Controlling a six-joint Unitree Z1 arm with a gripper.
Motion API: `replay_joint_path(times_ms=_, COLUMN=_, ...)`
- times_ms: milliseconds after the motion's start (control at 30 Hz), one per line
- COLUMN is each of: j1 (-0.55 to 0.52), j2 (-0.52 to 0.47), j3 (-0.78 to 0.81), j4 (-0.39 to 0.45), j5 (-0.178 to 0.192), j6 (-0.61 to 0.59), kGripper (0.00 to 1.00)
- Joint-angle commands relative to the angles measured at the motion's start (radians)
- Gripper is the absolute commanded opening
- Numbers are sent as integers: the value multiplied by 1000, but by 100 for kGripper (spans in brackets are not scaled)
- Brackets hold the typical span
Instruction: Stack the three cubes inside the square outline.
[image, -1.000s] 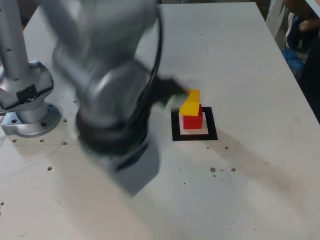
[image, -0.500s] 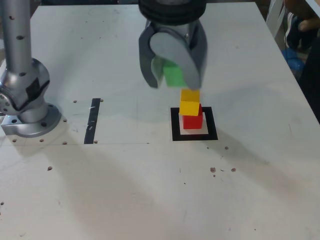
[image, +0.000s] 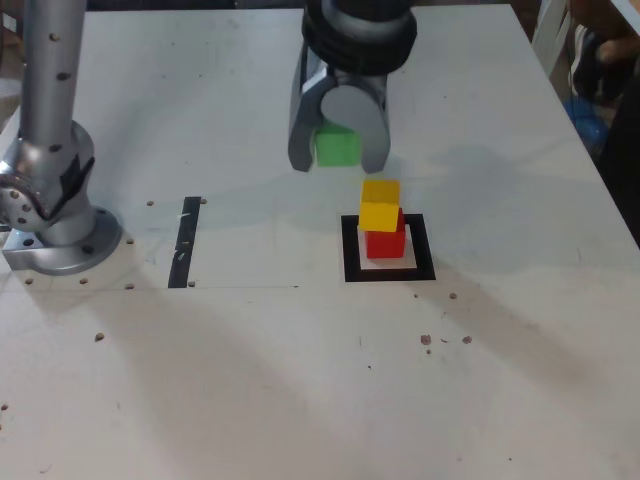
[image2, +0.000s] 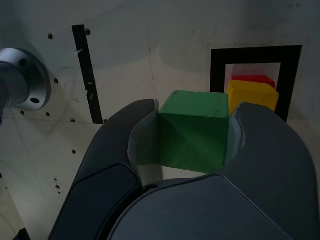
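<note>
The green cube will go down on top of the yellow cube (image: 381, 184) (image2: 254, 99) from my gripper.
A yellow cube (image: 380, 206) rests on a red cube (image: 385, 241) inside the black square outline (image: 352, 249) on the white table. My gripper (image: 337, 150) hangs in the air just behind and to the exterior view's left of that stack, shut on the green cube (image: 336, 146). The wrist view shows the green cube (image2: 194, 131) clamped between both grey fingers (image2: 125, 150), with the yellow cube (image2: 252, 95), the red cube (image2: 252, 79) and the outline (image2: 218, 70) beyond it.
The arm's grey base (image: 45, 200) stands at the exterior view's left. A straight black tape strip (image: 185, 243) lies between the base and the outline. A person's sleeve (image: 600, 60) shows at the far right edge.
The arm swung away from the camera and rose; the gripper with the green cube now hangs steady, slightly higher and farther back than half a second ago.
</note>
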Motion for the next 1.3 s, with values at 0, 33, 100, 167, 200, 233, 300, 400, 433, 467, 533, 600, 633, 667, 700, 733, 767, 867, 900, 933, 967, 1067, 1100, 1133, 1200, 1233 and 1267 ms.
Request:
replay_joint_path(times_ms=0, j1=6, j2=16, j3=-12, j4=8, j5=-4, j6=-1, kGripper=12)
replay_joint_path(times_ms=33, j1=8, j2=23, j3=-17, j4=8, j5=-7, j6=1, kGripper=12)
replay_joint_path(times_ms=100, j1=13, j2=39, j3=-29, j4=7, j5=-16, j6=9, kGripper=12)
replay_joint_path(times_ms=167, j1=17, j2=57, j3=-43, j4=7, j5=-27, j6=19, kGripper=12)
replay_joint_path(times_ms=200, j1=19, j2=67, j3=-52, j4=7, j5=-32, j6=25, kGripper=12)
replay_joint_path(times_ms=233, j1=20, j2=76, j3=-60, j4=7, j5=-36, j6=31, kGripper=12)
replay_joint_path(times_ms=300, j1=21, j2=91, j3=-74, j4=7, j5=-41, j6=40, kGripper=12)
replay_joint_path(times_ms=400, j1=21, j2=103, j3=-86, j4=7, j5=-44, j6=52, kGripper=12)
replay_joint_path(times_ms=433, j1=21, j2=105, j3=-87, j4=6, j5=-45, j6=55, kGripper=12)
replay_joint_path(times_ms=467, j1=21, j2=107, j3=-88, j4=6, j5=-47, j6=59, kGripper=12)
replay_joint_path(times_ms=533, j1=21, j2=111, j3=-90, j4=5, j5=-51, j6=64, kGripper=12)
replay_joint_path(times_ms=600, j1=21, j2=117, j3=-94, j4=3, j5=-55, j6=67, kGripper=12)
replay_joint_path(times_ms=633, j1=21, j2=118, j3=-95, j4=2, j5=-56, j6=68, kGripper=12)
replay_joint_path(times_ms=667, j1=21, j2=120, j3=-95, j4=1, j5=-57, j6=68, kGripper=12)
replay_joint_path(times_ms=700, j1=21, j2=121, j3=-95, j4=-1, j5=-57, j6=69, kGripper=13)
replay_joint_path(times_ms=733, j1=21, j2=122, j3=-95, j4=-2, j5=-57, j6=70, kGripper=13)
replay_joint_path(times_ms=767, j1=21, j2=123, j3=-96, j4=-3, j5=-57, j6=71, kGripper=14)
replay_joint_path(times_ms=867, j1=21, j2=127, j3=-97, j4=-8, j5=-57, j6=74, kGripper=16)
replay_joint_path(times_ms=900, j1=21, j2=128, j3=-99, j4=-10, j5=-57, j6=74, kGripper=17)
replay_joint_path(times_ms=933, j1=21, j2=129, j3=-100, j4=-11, j5=-57, j6=75, kGripper=20)
replay_joint_path(times_ms=967, j1=21, j2=129, j3=-101, j4=-11, j5=-57, j6=75, kGripper=23)
replay_joint_path(times_ms=1067, j1=21, j2=129, j3=-102, j4=-12, j5=-56, j6=76, kGripper=34)
replay_joint_path(times_ms=1100, j1=21, j2=130, j3=-102, j4=-12, j5=-56, j6=76, kGripper=38)
replay_joint_path(times_ms=1133, j1=21, j2=130, j3=-103, j4=-12, j5=-56, j6=77, kGripper=43)
replay_joint_path(times_ms=1200, j1=21, j2=132, j3=-103, j4=-12, j5=-57, j6=80, kGripper=50)
replay_joint_path(times_ms=1233, j1=21, j2=134, j3=-103, j4=-13, j5=-57, j6=81, kGripper=52)
replay_joint_path(times_ms=1267, j1=21, j2=135, j3=-104, j4=-13, j5=-57, j6=82, kGripper=55)
